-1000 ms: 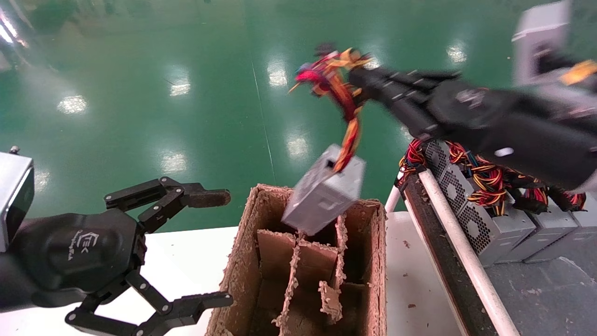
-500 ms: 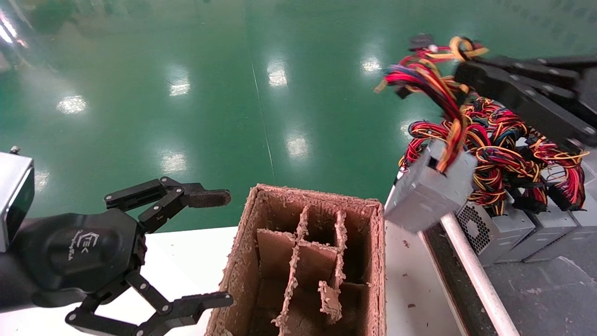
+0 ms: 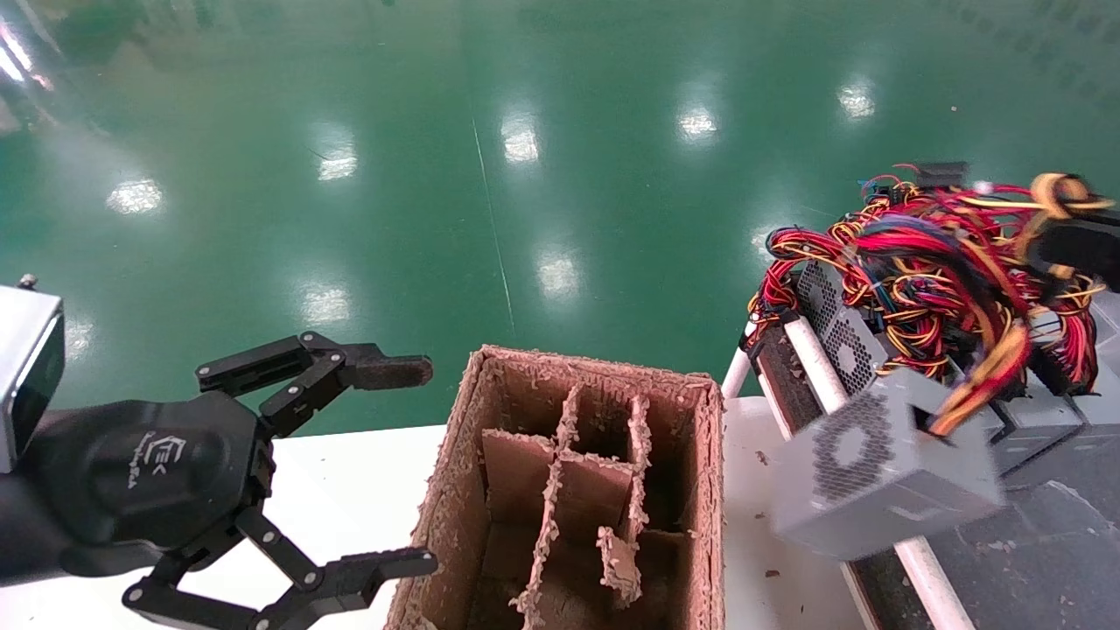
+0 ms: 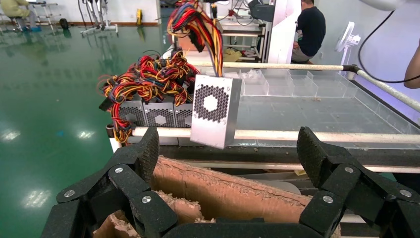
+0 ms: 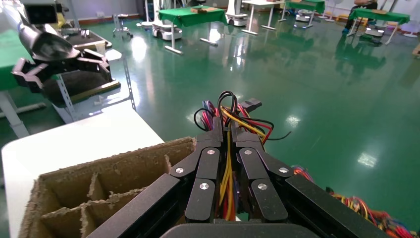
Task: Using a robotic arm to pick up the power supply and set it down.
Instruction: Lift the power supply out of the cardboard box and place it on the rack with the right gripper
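My right gripper sets the power supply down next, behind the white rail, at the near end of the supply row (image 3: 978, 513). The supply now dangles tilted over the white rail.
The power supply (image 3: 884, 477), a grey metal box with a honeycomb fan grille, hangs tilted in the air at the right of the head view, over the white rail. It dangles from its bundle of red, yellow and orange wires (image 3: 984, 372). My right gripper (image 3: 1072, 245) is shut on those wires at the picture's right edge; in the right wrist view the wires run between its closed fingers (image 5: 225, 131). The left wrist view shows the supply (image 4: 214, 116) hanging before the rack. My left gripper (image 3: 416, 464) stands open and idle at the lower left.
A worn brown cardboard divider box (image 3: 595, 367) stands on the white table (image 3: 350, 490) between the two arms. To the right a rack behind a white rail (image 3: 809, 359) holds a row of other grey power supplies (image 3: 853, 346) with tangled wires. Green floor lies beyond.
My right gripper has swung the power supply from above the cardboard box to the right, to in front of the rack. The left arm has not moved.
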You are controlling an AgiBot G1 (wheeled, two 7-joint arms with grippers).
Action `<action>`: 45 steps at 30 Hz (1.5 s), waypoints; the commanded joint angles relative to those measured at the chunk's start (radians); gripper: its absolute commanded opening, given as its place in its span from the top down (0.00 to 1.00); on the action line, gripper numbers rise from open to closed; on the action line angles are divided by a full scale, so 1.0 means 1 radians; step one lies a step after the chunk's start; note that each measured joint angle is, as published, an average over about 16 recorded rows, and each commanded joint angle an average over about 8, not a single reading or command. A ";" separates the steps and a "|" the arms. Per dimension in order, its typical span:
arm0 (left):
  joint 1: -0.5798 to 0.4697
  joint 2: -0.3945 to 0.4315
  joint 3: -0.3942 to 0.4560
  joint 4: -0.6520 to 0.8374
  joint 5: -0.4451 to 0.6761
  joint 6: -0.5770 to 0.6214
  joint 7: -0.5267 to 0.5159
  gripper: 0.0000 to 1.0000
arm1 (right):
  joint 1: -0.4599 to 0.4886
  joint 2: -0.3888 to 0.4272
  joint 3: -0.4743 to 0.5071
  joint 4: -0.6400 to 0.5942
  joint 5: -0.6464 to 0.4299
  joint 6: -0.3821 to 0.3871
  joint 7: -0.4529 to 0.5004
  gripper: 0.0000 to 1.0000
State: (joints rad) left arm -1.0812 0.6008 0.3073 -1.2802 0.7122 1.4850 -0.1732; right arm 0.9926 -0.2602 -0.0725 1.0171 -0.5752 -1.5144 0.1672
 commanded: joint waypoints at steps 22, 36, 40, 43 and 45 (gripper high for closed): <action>0.000 0.000 0.001 0.000 -0.001 0.000 0.000 0.00 | -0.260 0.210 0.100 -0.215 0.086 -0.064 -0.162 1.00; 0.000 -0.001 0.002 0.000 -0.001 -0.001 0.001 0.00 | -0.346 0.254 0.055 -0.233 0.087 -0.059 -0.243 1.00; 0.000 -0.001 0.002 0.000 -0.001 -0.001 0.001 0.00 | -0.362 0.242 0.043 -0.205 0.091 -0.041 -0.249 1.00; 0.000 -0.001 0.002 0.000 -0.001 -0.001 0.001 0.00 | -0.372 0.226 0.039 -0.177 0.099 -0.018 -0.241 0.94; 0.000 -0.001 0.002 0.000 -0.001 -0.001 0.001 0.00 | -0.377 0.215 0.037 -0.152 0.103 0.008 -0.233 0.69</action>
State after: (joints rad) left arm -1.0816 0.6000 0.3092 -1.2802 0.7109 1.4842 -0.1722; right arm 0.6178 -0.0439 -0.0347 0.8725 -0.4768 -1.4940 -0.0626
